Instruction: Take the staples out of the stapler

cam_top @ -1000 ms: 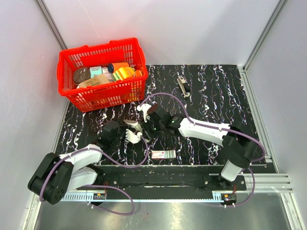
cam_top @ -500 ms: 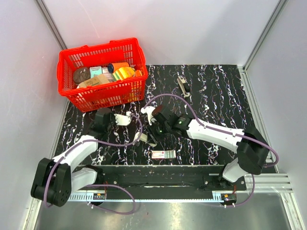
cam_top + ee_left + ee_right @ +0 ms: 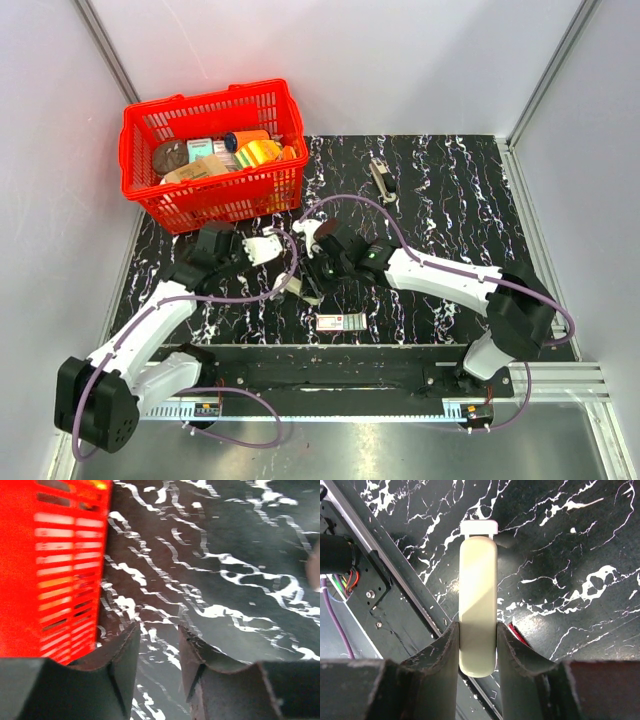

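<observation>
I need to release the stapler from my right gripper on the marbled mat (image 3: pixel 247 277) between the red basket and the front edge.
The stapler (image 3: pixel 478 615) is a slim pale beige bar with a white tab at its far end. My right gripper (image 3: pixel 477 628) is shut on its near end, a finger pressed to each side, and holds it over the marbled mat. From above, the right gripper (image 3: pixel 312 282) and the stapler (image 3: pixel 303 290) sit mid-table near the front. My left gripper (image 3: pixel 266 247) is open and empty, to the left of the stapler and just in front of the red basket (image 3: pixel 215 150). In the left wrist view its fingers (image 3: pixel 122 652) frame only bare marbled mat.
The red basket (image 3: pixel 50 570) holds several items at the back left, close to my left gripper. A flat white box with green-and-red print (image 3: pixel 341 322) lies by the front edge. A small dark metal tool (image 3: pixel 382 180) lies at the back centre. The arm rail (image 3: pixel 365 580) runs below the stapler.
My left gripper has drawn back from the stapler, moving left toward the basket. My right gripper has kept hold of the stapler and shifted slightly toward the front.
</observation>
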{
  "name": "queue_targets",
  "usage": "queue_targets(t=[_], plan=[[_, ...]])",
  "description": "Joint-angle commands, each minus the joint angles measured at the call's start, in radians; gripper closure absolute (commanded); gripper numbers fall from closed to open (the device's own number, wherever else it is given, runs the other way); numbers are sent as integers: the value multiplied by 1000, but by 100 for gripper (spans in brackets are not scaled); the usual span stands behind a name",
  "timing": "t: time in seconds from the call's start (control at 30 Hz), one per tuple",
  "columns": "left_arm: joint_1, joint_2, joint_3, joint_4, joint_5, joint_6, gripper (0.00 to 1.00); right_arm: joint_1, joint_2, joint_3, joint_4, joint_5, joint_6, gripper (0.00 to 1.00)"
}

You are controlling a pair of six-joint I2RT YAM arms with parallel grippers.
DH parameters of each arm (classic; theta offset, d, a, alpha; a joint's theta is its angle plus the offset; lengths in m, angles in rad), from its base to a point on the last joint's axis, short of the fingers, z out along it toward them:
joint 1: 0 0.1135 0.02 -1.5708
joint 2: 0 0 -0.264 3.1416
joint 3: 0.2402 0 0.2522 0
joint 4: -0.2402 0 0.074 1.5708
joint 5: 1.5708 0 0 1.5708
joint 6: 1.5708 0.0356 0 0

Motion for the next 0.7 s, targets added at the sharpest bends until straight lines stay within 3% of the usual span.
queue_targets(t=[0.0, 0.17, 0.43, 0.57, 0.67], plan=[[-1, -13, -13, -142, 201, -89, 57, 5, -18, 47, 104, 31, 45, 100], [20, 4, 7, -107, 212, -150, 55, 5, -46, 10, 256, 52, 73, 100], [203, 29, 156, -134, 281, -288, 55, 8, 55, 4, 491, 137, 27, 100], [243, 12, 145, -148, 286, -273, 55, 9, 166, 80, 358, 118, 30, 100], [244, -9, 119, -148, 287, -265, 55, 15, 238, 164, 157, 134, 42, 100]])
